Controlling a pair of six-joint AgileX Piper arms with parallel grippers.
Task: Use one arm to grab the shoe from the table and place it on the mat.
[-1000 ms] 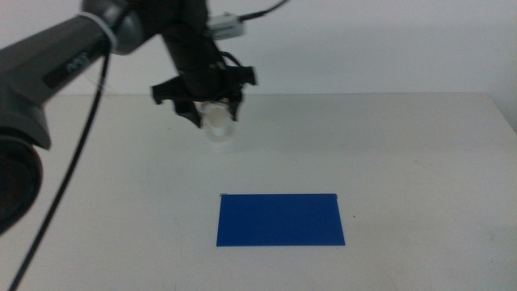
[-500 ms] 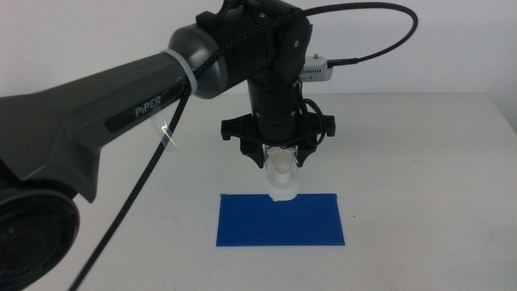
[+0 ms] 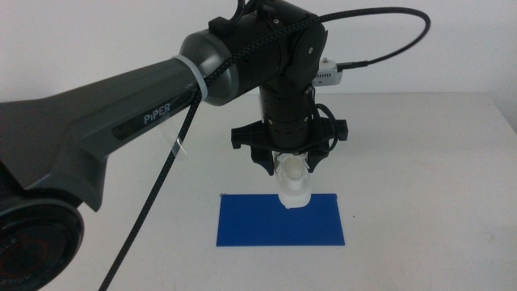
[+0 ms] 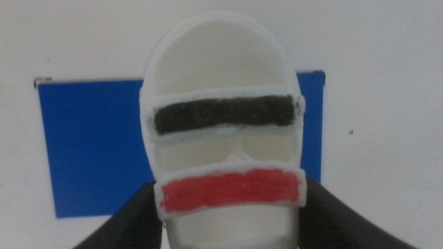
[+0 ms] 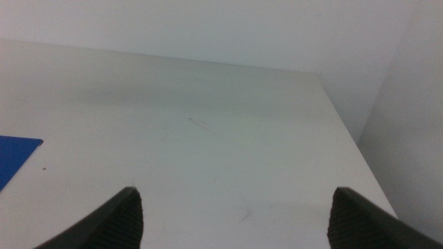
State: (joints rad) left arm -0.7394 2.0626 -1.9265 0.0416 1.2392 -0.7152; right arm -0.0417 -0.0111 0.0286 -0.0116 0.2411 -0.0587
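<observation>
My left gripper has the white shoe. It will let go of it on the middle of the dark blue mat (image 3: 281, 213) (image 4: 188, 135), a little toward the mat's far edge.
The left arm (image 3: 121, 113) reaches in from the left. Its gripper (image 3: 289, 166) is shut on the white shoe (image 3: 292, 184) and holds it level, toe to the back, over the far edge of the dark blue mat (image 3: 280, 220). In the left wrist view the shoe (image 4: 225, 131) shows black and red straps, with the jaws on both its sides and the mat (image 4: 93, 149) below it. The right gripper (image 5: 232, 214) is open and empty over the table (image 5: 208, 138), apart from the shoe; a corner of the mat (image 5: 14, 158) shows there.
The white table (image 3: 420, 162) has its right edge near the wall (image 5: 408, 104) in the right wrist view. A black cable (image 3: 380, 40) loops above the left arm's wrist.
The left gripper has carried the shoe from the far left of the table toward the front right, and now holds it over the mat's far edge. It lowered slightly in the last half second.
</observation>
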